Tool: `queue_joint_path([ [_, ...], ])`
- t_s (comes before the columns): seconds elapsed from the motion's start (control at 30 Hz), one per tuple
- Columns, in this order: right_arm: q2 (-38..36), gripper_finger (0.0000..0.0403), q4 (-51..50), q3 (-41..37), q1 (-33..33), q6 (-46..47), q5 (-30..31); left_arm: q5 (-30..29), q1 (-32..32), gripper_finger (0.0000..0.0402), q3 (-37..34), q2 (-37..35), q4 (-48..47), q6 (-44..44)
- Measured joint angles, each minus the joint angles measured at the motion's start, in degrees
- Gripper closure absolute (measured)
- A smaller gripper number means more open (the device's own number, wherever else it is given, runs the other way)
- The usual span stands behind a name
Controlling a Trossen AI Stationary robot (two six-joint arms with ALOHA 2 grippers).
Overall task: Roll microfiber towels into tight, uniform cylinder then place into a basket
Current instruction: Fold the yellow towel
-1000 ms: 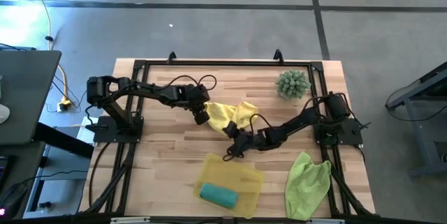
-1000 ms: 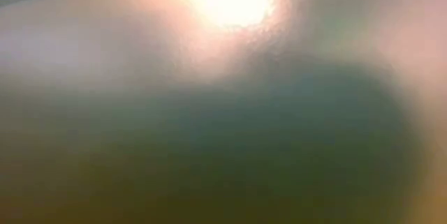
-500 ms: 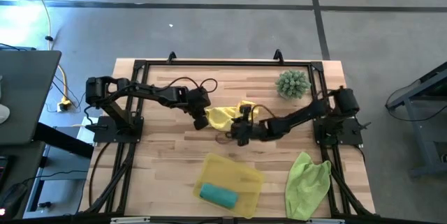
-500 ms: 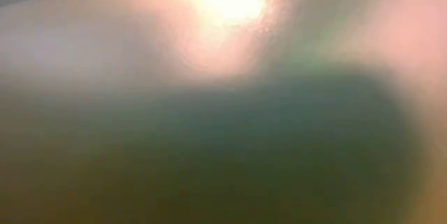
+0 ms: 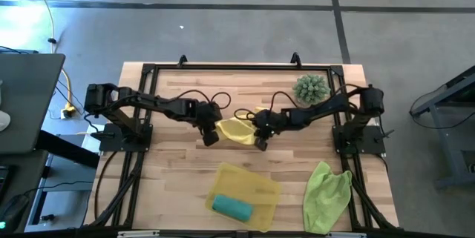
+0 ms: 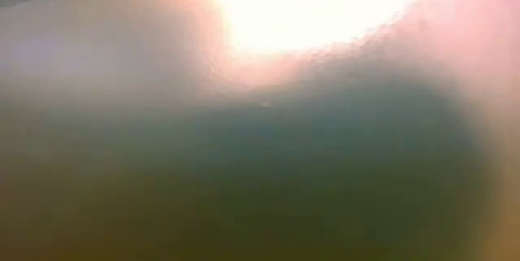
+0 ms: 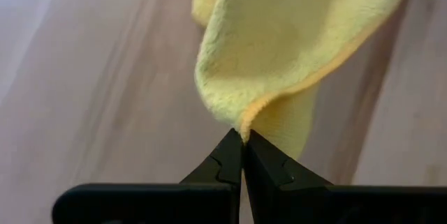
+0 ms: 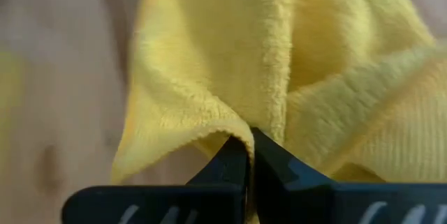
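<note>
My right gripper pinches the yellow towel's hem beside its loose corner, so I need to lower the bunched towel and take that corner [image 8: 120, 174] before spreading it.
The bright yellow towel [image 5: 236, 128] lies bunched at the table's middle, between my two grippers. My left gripper [image 5: 212, 136] is shut on its left end and my right gripper [image 5: 260, 142] is shut on its right end. A teal towel [image 5: 231, 207], rolled into a cylinder, lies in the yellow basket [image 5: 256, 186] near the front edge. A lime green towel [image 5: 326, 193] lies crumpled at the front right. The low view shows only blur. My left gripper pinches a hemmed corner [image 7: 246, 121] of the yellow towel between its two fingertips, slanting down from the table's left. The cloth runs away from the fingers in a loose fold. My right gripper pinches a hemmed edge [image 8: 236, 130] of the yellow towel between its two fingertips, slanting down from the table's right. The cloth bunches in folds beyond the fingers; one layer or several, I cannot tell.
A spiky green ball-shaped plant [image 5: 310, 88] stands at the far right, close behind my right arm. A black frame [image 5: 223, 66] runs around the table's edges. Bare wood lies between the yellow towel and the basket.
My right gripper has swung from the bare wood in front of the towel toward the far edge, rolled about its wrist, and taken hold of the towel's right end. My left gripper has drifted a little toward the near edge. The yellow towel is now bunched narrower.
</note>
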Motion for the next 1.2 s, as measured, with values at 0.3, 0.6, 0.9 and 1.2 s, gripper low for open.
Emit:
queue_joint_path([
  [0.3,-7.5,0.0403,3.4,0.0,-0.2,1.2,-10.4,4.6,-1.6,0.0401,0.0,0.0,-0.2,-2.0],
  [0.6,-13.3,0.0403,-7.2,0.0,-2.5,-3.3,7.9,-3.7,-3.5,0.0401,0.0,-5.3,-0.4,-2.1],
  [0.9,-8.0,0.0386,-10.4,0.0,-4.4,-5.6,12.6,-11.8,-2.7,0.0401,0.0,-2.9,-0.6,-5.9],
  [1.2,-12.3,0.0284,-20.4,2.0,-4.4,-14.4,13.4,-12.5,-2.2,0.0401,0.0,-1.1,-0.4,-5.9],
])
